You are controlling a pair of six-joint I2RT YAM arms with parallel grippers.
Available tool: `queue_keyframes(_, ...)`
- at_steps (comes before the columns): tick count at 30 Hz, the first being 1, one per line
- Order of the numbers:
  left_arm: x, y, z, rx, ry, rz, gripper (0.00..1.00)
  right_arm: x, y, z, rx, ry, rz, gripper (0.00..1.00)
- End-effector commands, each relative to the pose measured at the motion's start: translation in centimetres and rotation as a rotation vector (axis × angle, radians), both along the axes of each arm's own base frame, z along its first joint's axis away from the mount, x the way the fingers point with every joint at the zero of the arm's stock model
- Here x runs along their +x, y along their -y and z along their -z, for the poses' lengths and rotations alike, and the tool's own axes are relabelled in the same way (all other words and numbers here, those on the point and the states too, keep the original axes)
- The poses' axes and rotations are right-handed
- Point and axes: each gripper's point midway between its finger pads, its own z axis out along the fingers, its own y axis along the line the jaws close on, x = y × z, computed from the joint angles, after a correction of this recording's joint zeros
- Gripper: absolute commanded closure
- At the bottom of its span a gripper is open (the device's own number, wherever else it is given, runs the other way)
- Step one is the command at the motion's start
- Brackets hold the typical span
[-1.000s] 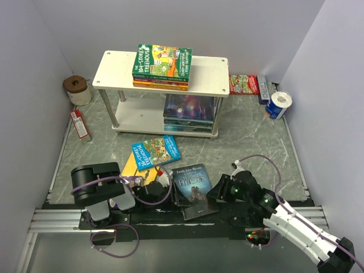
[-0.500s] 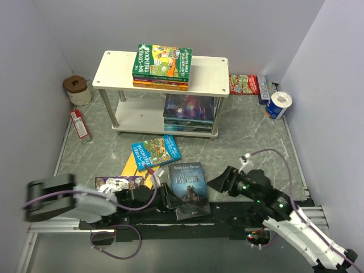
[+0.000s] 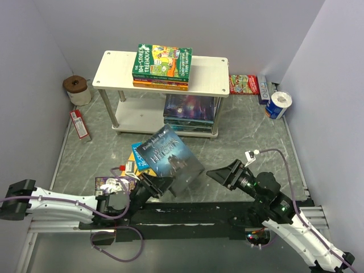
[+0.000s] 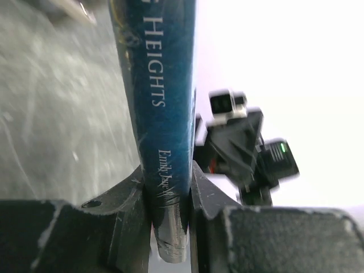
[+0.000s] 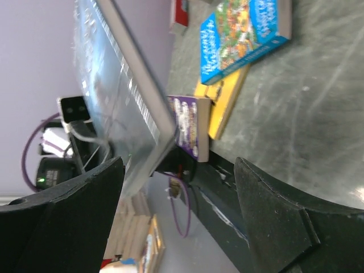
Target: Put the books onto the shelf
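My left gripper is holding the castle book low on its spine. Next, my right gripper grabs the book's bottom edge (image 3: 199, 169) before my left gripper moves to the book's top edge.
My left gripper (image 3: 152, 186) is shut on the lower spine edge of the dark blue-grey castle book (image 3: 170, 154), which it holds tilted up off the floor. In the left wrist view the spine (image 4: 162, 85) sits clamped between both fingers (image 4: 128, 196). My right gripper (image 3: 220, 172) stands open just right of that book, with nothing between its fingers (image 5: 278, 222). A blue Treehouse book (image 5: 244, 34), a yellow one (image 5: 227, 102) and a purple one (image 5: 190, 128) lie on the floor. The shelf (image 3: 210, 74) carries a stack of books (image 3: 162, 67) on top and more (image 3: 189, 109) on its lower board.
A twine roll (image 3: 76, 89) and a red-and-white carton (image 3: 80, 125) sit by the left wall. A red-green packet (image 3: 243, 84), a small blue box (image 3: 263, 89) and a blue-white roll (image 3: 278, 105) lie at the back right. Walls close in on three sides.
The left gripper closed on the castle book and raised it from flat on the floor to a tilted stand. The right gripper opened wide and rose.
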Motion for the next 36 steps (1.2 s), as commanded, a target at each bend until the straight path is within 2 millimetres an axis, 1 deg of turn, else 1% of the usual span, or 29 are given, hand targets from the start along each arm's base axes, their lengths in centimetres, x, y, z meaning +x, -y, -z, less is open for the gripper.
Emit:
queue_keyframes(1,2.7,-2.5,-6.6,-0.205,0.023,-0.208,0.99,0.0,-0.8,-4.7,0.173,0.128,-0.025,0.15)
queue_keyframes(3,3.0,-2.4,-7.2,-0.214,0.023,-0.229,0.99,0.1,-1.0,-5.2,0.212,0.15,-0.029,0.15)
queue_keyframes(4,3.1,-2.5,-7.4,-0.215,0.023,-0.241,0.99,0.1,-1.1,-5.1,0.217,0.148,-0.035,0.14)
queue_keyframes(6,3.2,-2.1,-7.8,-0.208,0.041,-0.247,0.99,0.2,-1.8,-3.9,0.193,0.113,-0.061,0.15)
queue_keyframes(7,3.2,-2.1,-8.2,-0.216,0.043,-0.25,0.99,0.2,-2.1,-4.9,0.226,0.142,-0.076,0.15)
queue_keyframes(8,3.2,-1.7,-8.2,-0.21,0.045,-0.25,0.99,0.3,-2.7,-4.0,0.207,0.12,-0.096,0.15)
queue_keyframes(11,2.9,-1.1,-8.9,-0.218,0.057,-0.233,0.99,0.6,-3.7,-4.2,0.198,0.13,-0.126,0.16)
queue_keyframes(12,2.8,-0.8,-9.1,-0.219,0.064,-0.224,0.99,0.4,-4.0,-4.2,0.189,0.133,-0.15,0.16)
queue_keyframes(13,2.7,-0.6,-9.6,-0.222,0.07,-0.217,0.99,0.6,-4.4,-3.8,0.167,0.119,-0.159,0.16)
queue_keyframes(17,2.3,0.5,-9.8,-0.221,0.074,-0.185,0.99,1.0,-4.9,-5.2,0.164,0.187,-0.173,0.17)
queue_keyframes(18,2.3,0.6,-9.7,-0.225,0.071,-0.181,0.99,1.3,-5.0,-5.2,0.155,0.189,-0.167,0.17)
queue_keyframes(19,2.3,0.9,-9.5,-0.229,0.062,-0.177,0.99,1.3,-5.2,-5.4,0.153,0.205,-0.177,0.17)
queue_keyframes(20,2.2,1.1,-9.4,-0.229,0.06,-0.168,0.99,1.3,-5.3,-6.1,0.16,0.228,-0.186,0.17)
queue_keyframes(22,2.1,1.4,-9.0,-0.231,0.052,-0.159,0.99,1.4,-5.8,-6.3,0.15,0.245,-0.204,0.18)
queue_keyframes(23,2.0,1.4,-9.0,-0.236,0.048,-0.155,0.99,1.4,-5.9,-7.2,0.171,0.276,-0.211,0.19)
queue_keyframes(26,2.2,1.1,-8.7,-0.246,0.04,-0.167,0.99,1.5,-6.1,-7.5,0.179,0.286,-0.212,0.2)
queue_keyframes(27,2.3,0.9,-8.8,-0.248,0.038,-0.178,0.99,1.5,-6.0,-7.5,0.183,0.288,-0.212,0.2)
queue_keyframes(29,2.6,0.5,-8.8,-0.24,0.04,-0.194,0.99,1.3,-5.8,-6.9,0.184,0.282,-0.209,0.2)
queue_keyframes(30,2.8,0.2,-8.9,-0.241,0.038,-0.208,0.99,1.1,-5.5,-7.3,0.197,0.298,-0.207,0.2)
queue_keyframes(34,3.5,-0.8,-9.5,-0.257,0.038,-0.232,0.99,0.2,-4.9,-6.9,0.178,0.323,-0.22,0.2)
queue_keyframes(36,4.0,-1.0,-9.4,-0.245,0.039,-0.247,0.99,-0.3,-4.6,-7.6,0.196,0.364,-0.226,0.22)
